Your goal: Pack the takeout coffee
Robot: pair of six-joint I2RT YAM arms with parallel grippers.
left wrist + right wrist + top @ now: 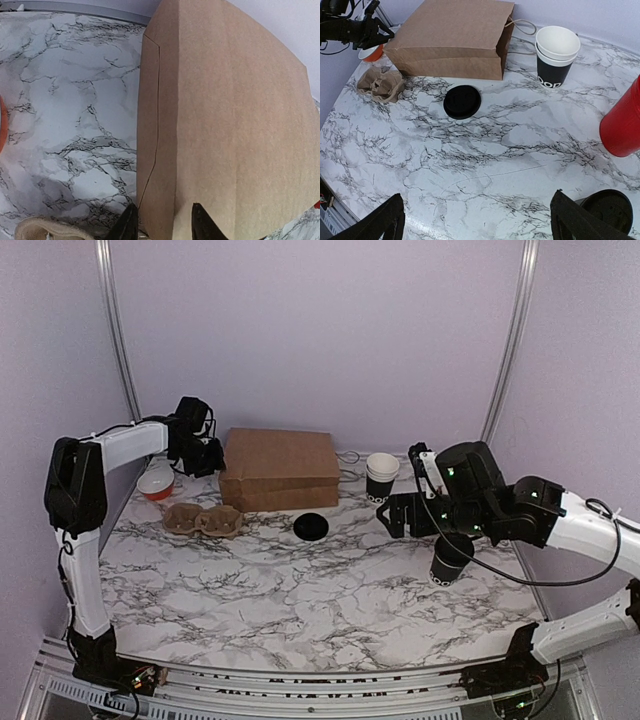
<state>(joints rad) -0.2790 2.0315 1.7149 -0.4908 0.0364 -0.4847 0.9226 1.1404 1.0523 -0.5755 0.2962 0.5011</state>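
Observation:
Next, my right gripper moves to the open end of the brown paper bag and closes on the near corner of the bag's upper side [335, 476] [496, 49].
The takeout coffee, a small black cup [452, 558] with a black lid on it, stands at the right under my right arm; its lid also shows at the bottom right of the right wrist view [607, 210]. My right gripper [388, 517] [477, 225] hangs above bare marble to the cup's left, open wide and empty. The brown paper bag [280, 468] [452, 37] [235, 125] lies flat at the back. My left gripper [205, 455] [165, 227] is at the bag's left end, its jaws apart and straddling the bag's folded edge.
A loose black lid [311, 526] [462, 101] lies in front of the bag. A stack of white-rimmed black cups [382, 478] [557, 55] stands right of the bag. A red cylinder [622, 125] is at the right. A cardboard cup carrier [203, 520] [382, 84] and an orange bowl [155, 483] are at the back left.

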